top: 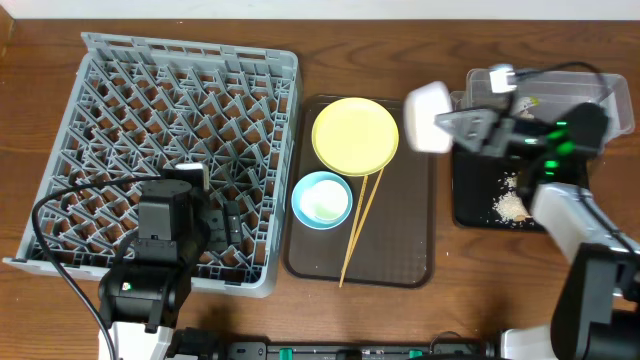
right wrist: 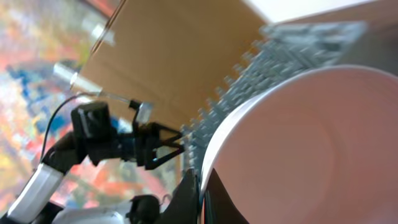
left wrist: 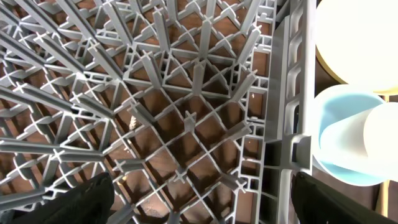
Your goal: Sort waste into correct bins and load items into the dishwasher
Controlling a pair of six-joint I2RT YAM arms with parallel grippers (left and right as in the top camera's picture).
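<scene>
My right gripper will let go of the pink bowl on top of the yellow plate (top: 354, 130).
My right gripper (top: 450, 122) is shut on the rim of the pink bowl (top: 428, 115) and holds it on its side in the air, between the brown tray and the black tray (top: 470, 205). In the right wrist view the bowl (right wrist: 311, 143) fills the lower right of the frame, with its rim pinched between the fingers (right wrist: 200, 193). Beige food scraps (top: 512, 205) lie in the black tray. The clear tub (top: 565, 78) stands behind it. The yellow plate (top: 355, 135), light blue bowl (top: 321, 198) and chopsticks (top: 360, 225) lie on the brown tray. My left gripper (top: 215, 225) is open over the grey dish rack (top: 150, 110).
The brown serving tray (top: 400, 250) sits between the rack and the black tray. In the left wrist view my open fingers (left wrist: 199, 205) hang over the rack's lattice (left wrist: 174, 112) near its right wall, with the blue bowl (left wrist: 339, 140) and the plate (left wrist: 360, 37) just beyond.
</scene>
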